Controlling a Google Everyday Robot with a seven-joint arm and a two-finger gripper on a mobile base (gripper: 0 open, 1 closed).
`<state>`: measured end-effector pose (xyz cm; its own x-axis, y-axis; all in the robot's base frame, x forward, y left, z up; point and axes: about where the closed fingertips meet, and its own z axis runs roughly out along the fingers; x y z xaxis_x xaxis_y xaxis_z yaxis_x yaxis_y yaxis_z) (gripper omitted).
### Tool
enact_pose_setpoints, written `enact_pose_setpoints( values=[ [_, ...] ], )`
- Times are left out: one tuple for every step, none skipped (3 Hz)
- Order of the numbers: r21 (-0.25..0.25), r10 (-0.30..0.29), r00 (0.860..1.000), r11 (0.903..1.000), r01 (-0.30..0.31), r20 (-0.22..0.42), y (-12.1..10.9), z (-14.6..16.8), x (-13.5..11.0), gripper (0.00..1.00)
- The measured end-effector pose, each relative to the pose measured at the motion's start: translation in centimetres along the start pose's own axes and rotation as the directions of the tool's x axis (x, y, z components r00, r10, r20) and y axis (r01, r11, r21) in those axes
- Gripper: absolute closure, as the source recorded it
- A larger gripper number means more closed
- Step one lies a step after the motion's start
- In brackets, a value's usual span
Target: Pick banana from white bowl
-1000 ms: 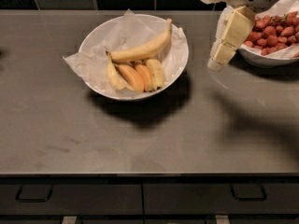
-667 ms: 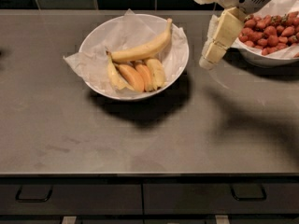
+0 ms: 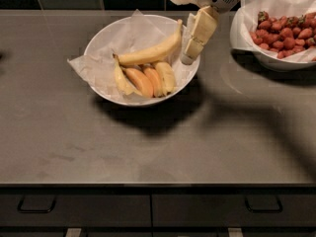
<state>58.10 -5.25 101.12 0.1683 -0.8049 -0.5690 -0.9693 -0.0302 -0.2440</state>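
Observation:
My gripper needs to close on the middle (image 3: 154, 53) of the long, curved banana that lies across the top of the bunch in the white bowl.
The white bowl (image 3: 105, 93) lined with crinkled white paper stands on the dark counter, left of centre. The banana (image 3: 150, 54), long, curved and pale yellow, lies across the top of it, its stem tip up at the right. Shorter yellow and orange bananas (image 3: 145, 80) are bunched below it. My gripper (image 3: 190, 53) hangs down from the top of the view over the bowl's right rim, just right of the banana's upper end. It holds nothing that I can see.
A second white paper-lined bowl with red strawberries (image 3: 279, 33) stands at the back right, close to my arm. The dark counter (image 3: 148, 152) stretches to its front edge, with drawers and handles (image 3: 35, 205) below. A dark tiled wall runs behind.
My gripper has moved left, from beside the strawberry bowl to over the right rim of the banana bowl. The bananas have not moved.

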Motion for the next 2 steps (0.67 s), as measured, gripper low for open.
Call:
enact_pose_setpoints(
  values=[
    [-0.049, -0.011, 0.999, 0.9987, 0.012, 0.032, -0.85, 2.21, -0.47, 0.0],
    [-0.045, -0.01, 0.999, 0.9989, 0.012, 0.035, -1.03, 2.35, -0.52, 0.12]
  ],
)
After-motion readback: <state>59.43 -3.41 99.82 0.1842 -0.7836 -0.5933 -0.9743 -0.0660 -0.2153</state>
